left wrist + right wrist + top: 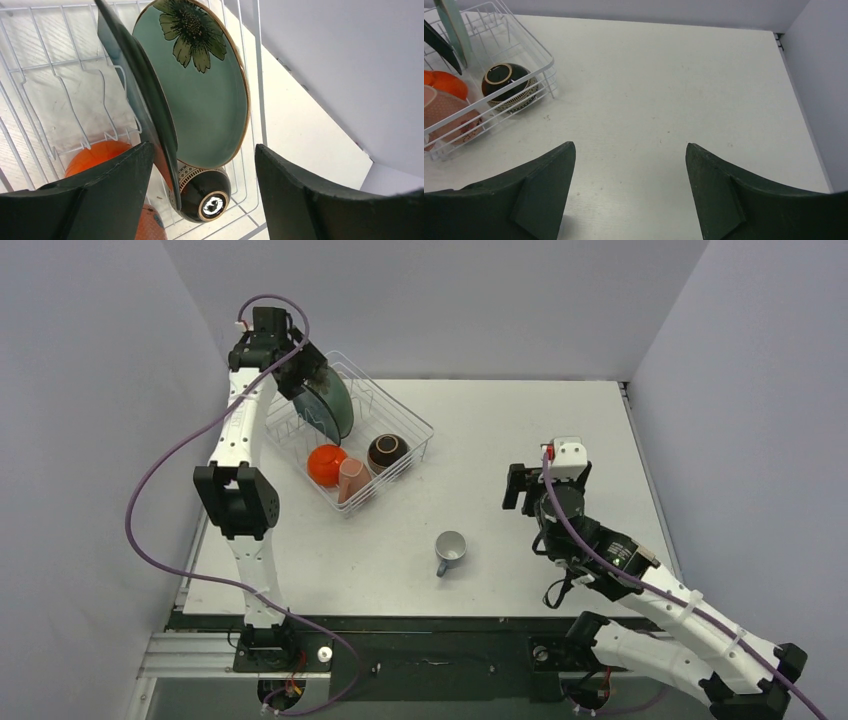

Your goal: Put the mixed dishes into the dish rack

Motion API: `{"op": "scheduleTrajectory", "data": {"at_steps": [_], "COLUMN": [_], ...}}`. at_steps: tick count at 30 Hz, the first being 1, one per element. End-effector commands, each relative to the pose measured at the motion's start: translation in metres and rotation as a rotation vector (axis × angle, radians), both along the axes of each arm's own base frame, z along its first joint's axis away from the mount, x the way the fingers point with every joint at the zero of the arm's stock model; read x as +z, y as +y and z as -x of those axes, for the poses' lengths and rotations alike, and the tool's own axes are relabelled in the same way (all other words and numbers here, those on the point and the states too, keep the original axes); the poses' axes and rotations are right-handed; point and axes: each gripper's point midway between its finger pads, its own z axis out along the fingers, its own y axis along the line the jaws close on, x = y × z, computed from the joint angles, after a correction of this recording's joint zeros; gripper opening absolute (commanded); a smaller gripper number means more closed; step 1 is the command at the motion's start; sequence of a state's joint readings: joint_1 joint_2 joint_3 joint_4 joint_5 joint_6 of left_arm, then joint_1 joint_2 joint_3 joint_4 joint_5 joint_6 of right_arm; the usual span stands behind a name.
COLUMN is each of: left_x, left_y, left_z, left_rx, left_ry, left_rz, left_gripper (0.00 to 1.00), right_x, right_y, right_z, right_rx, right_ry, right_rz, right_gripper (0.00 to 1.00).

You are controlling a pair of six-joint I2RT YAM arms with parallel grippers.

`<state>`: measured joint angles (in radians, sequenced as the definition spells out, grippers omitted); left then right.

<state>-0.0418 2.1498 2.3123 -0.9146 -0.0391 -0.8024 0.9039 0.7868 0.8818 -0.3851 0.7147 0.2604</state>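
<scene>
Next, I close my right gripper on the grey-blue mug's rim, the mug's rim (465,539) opposite its handle.
The white wire dish rack (416,426) stands at the back left. In it the round pale-teal plate (205,95) with a dark flower and the dark-teal plate (142,95) stand upright side by side. In front of them lie the orange-red bowl (325,464), the pink mug (352,480) and the brown bowl (388,453). My left gripper (204,147) hovers open over the two plates' upper edges, gripping neither. The grey-blue mug (450,551) sits on the table, outside the rack. To its right my right gripper (525,485) is open and holds nothing.
The rack's near wire wall (546,60) shows in the right wrist view, with the brown bowl (506,82) and pink mug (446,112) behind it. Grey walls close off the table at the back and on both sides.
</scene>
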Motion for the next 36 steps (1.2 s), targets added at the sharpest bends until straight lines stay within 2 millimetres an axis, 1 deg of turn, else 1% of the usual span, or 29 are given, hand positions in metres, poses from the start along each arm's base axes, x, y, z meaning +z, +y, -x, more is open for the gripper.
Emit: {"op": "scheduleTrajectory", "data": {"at_steps": [1, 4, 5, 6, 7, 8, 9, 10, 13, 14, 16, 17, 18, 19, 20, 21, 22, 23, 24, 25, 26, 27, 28, 29, 30, 31, 32, 33, 36], "left_x": [0.057, 0.062, 0.070, 0.065, 0.075, 0.069, 0.079, 0.073, 0.078, 0.084, 0.087, 0.089, 0.095, 0.094, 0.104, 0.096, 0.100, 0.094, 0.101, 0.085, 0.087, 0.073, 0.074, 0.062, 0.063, 0.052, 0.052, 0.044, 0.042], "left_y": [0.000, 0.004, 0.005, 0.007, 0.009, 0.009, 0.009, 0.010, 0.008, 0.007, 0.001, -0.007, -0.011, -0.021, -0.026, -0.038, -0.047, -0.063, -0.070, -0.087, -0.094, -0.111, -0.125, -0.133, -0.143, -0.147, -0.150, -0.150, -0.152], "left_z": [0.010, 0.018, 0.024, 0.028, 0.035, 0.039, 0.047, 0.052, 0.079, 0.083, 0.103, 0.122, 0.125, 0.145, 0.154, 0.169, 0.175, 0.193, 0.204, 0.215, 0.224, 0.237, 0.247, 0.256, 0.264, 0.269, 0.274, 0.277, 0.286], "left_rx": [-0.039, -0.045, -0.046, -0.048, -0.049, -0.061, -0.067, -0.077, -0.106, -0.123, -0.169, -0.208, -0.237, -0.288, -0.320, -0.378, -0.420, -0.489, -0.519, -0.577, -0.604, -0.665, -0.713, -0.749, -0.787, -0.807, -0.820, -0.822, -0.848], "left_ry": [-0.126, -0.128, -0.139, -0.123, -0.142, -0.127, -0.146, -0.126, -0.131, -0.159, -0.193, -0.211, -0.256, -0.271, -0.321, -0.323, -0.358, -0.361, -0.398, -0.370, -0.386, -0.359, -0.374, -0.348, -0.366, -0.344, -0.354, -0.335, -0.343], "left_rz": [-0.005, -0.038, -0.046, -0.063, -0.069, -0.081, -0.085, -0.097, -0.106, -0.114, -0.108, -0.089, -0.092, -0.071, -0.076, -0.045, -0.030, 0.007, 0.017, 0.045, 0.055, 0.087, 0.103, 0.130, 0.142, 0.156, 0.160, 0.169, 0.182], "left_gripper": [0.71, 0.72, 0.73, 0.74, 0.75, 0.76, 0.79, 0.79, 0.81, 0.81, 0.81, 0.81, 0.81, 0.81, 0.82, 0.82, 0.83, 0.83, 0.83, 0.84, 0.84, 0.84, 0.84, 0.84, 0.85, 0.85, 0.86, 0.86, 0.86], "right_x": [-0.007, -0.020, -0.024, -0.028, -0.032, -0.036, -0.040, -0.044, -0.056, -0.060, -0.070, -0.076, -0.080, -0.085, -0.083, -0.090, -0.092, -0.098, -0.106, -0.111, -0.125, -0.129, -0.143, -0.142, -0.146, -0.150, -0.154, -0.155, -0.159], "right_y": [0.012, 0.012, 0.012, 0.011, 0.011, 0.010, 0.010, 0.010, 0.013, 0.018, 0.029, 0.033, 0.041, 0.045, 0.058, 0.063, 0.075, 0.081, 0.088, 0.093, 0.093, 0.095, 0.091, 0.094, 0.094, 0.093, 0.090, 0.087, 0.082], "right_z": [-0.010, -0.021, -0.022, -0.027, -0.029, -0.031, -0.033, -0.035, -0.037, -0.037, -0.036, -0.035, -0.034, -0.033, -0.032, -0.030, -0.028, -0.026, -0.025, -0.023, -0.023, -0.025, -0.022, -0.024, -0.022, -0.022, -0.021, -0.022, -0.017], "right_rx": [0.050, 0.051, 0.049, 0.053, 0.048, 0.054, 0.053, 0.060, 0.077, 0.103, 0.162, 0.177, 0.218, 0.237, 0.295, 0.320, 0.381, 0.404, 0.434, 0.446, 0.432, 0.405, 0.377, 0.343, 0.327, 0.287, 0.252, 0.219, 0.199], "right_ry": [0.099, 0.169, 0.189, 0.216, 0.233, 0.257, 0.271, 0.288, 0.329, 0.351, 0.397, 0.417, 0.434, 0.450, 0.458, 0.479, 0.505, 0.528, 0.564, 0.586, 0.627, 0.625, 0.668, 0.642, 0.654, 0.639, 0.640, 0.620, 0.608], "right_rz": [-0.108, -0.143, -0.156, -0.172, -0.189, -0.205, -0.218, -0.232, -0.255, -0.271, -0.308, -0.319, -0.354, -0.372, -0.419, -0.440, -0.475, -0.485, -0.493, -0.483, -0.451, -0.407, -0.345, -0.282, -0.237, -0.188, -0.168, -0.146, -0.138], "right_gripper": [0.76, 0.76, 0.76, 0.76, 0.76, 0.76, 0.76, 0.76, 0.76, 0.76, 0.76, 0.76, 0.76, 0.76, 0.76, 0.75, 0.75, 0.74, 0.74, 0.74, 0.74, 0.74, 0.73, 0.73, 0.73, 0.71, 0.70, 0.68, 0.66]}}
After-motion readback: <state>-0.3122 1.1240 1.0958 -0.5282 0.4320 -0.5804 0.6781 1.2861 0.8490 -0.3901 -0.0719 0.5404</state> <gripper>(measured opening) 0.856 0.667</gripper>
